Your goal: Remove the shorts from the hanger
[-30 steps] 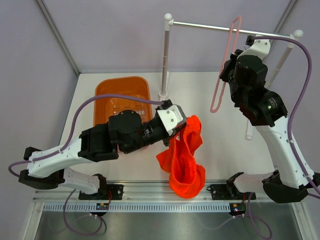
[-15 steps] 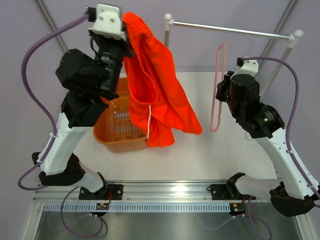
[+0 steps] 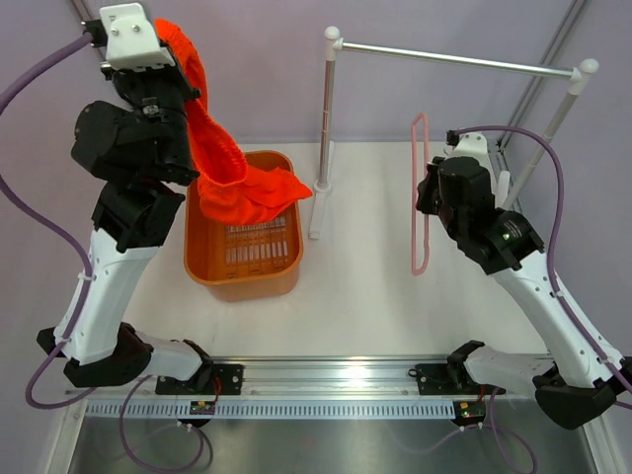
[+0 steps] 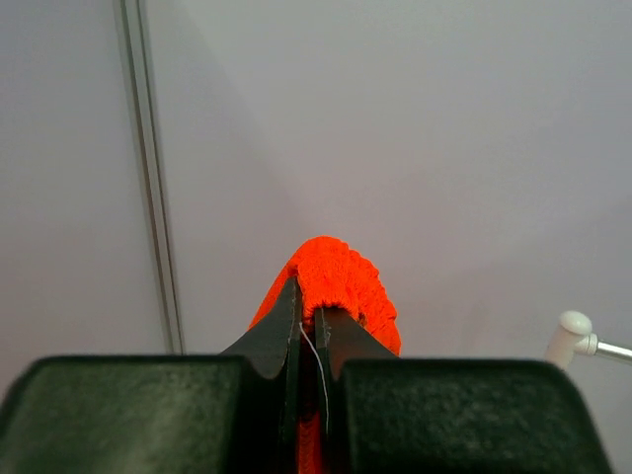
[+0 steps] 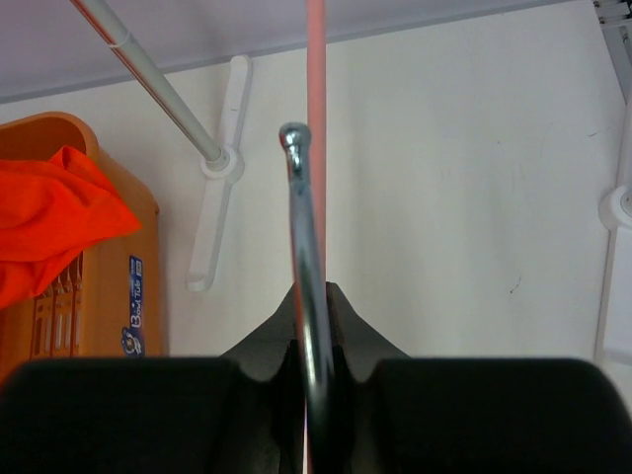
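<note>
The red-orange shorts will go down from my left gripper onto the slotted bottom of the orange basket [image 3: 247,235].
The red-orange shorts [image 3: 212,148] hang from my left gripper [image 3: 163,35], raised high at the back left; their lower end hangs in the air above the orange basket [image 3: 242,272]. In the left wrist view my left gripper [image 4: 308,306] is shut on the shorts' waistband [image 4: 341,281]. My right gripper [image 3: 427,188] is shut on the pale-pink hanger [image 3: 419,197] and holds it off the rail, bare, above the table. In the right wrist view the hanger's metal hook [image 5: 301,217] sticks out between my right gripper's [image 5: 311,306] jaws, with the pink loop [image 5: 316,59] behind it.
A silver rail [image 3: 454,59] on white posts [image 3: 324,118] crosses the back right. The orange basket also shows at the left of the right wrist view [image 5: 99,316], with shorts fabric [image 5: 49,222] hanging over it. Grey walls enclose the table.
My left arm has swung the shorts from the front centre up and back to the left, and their lower end now hangs over the basket. My right gripper has carried the hanger down and leftward, off the rail.
</note>
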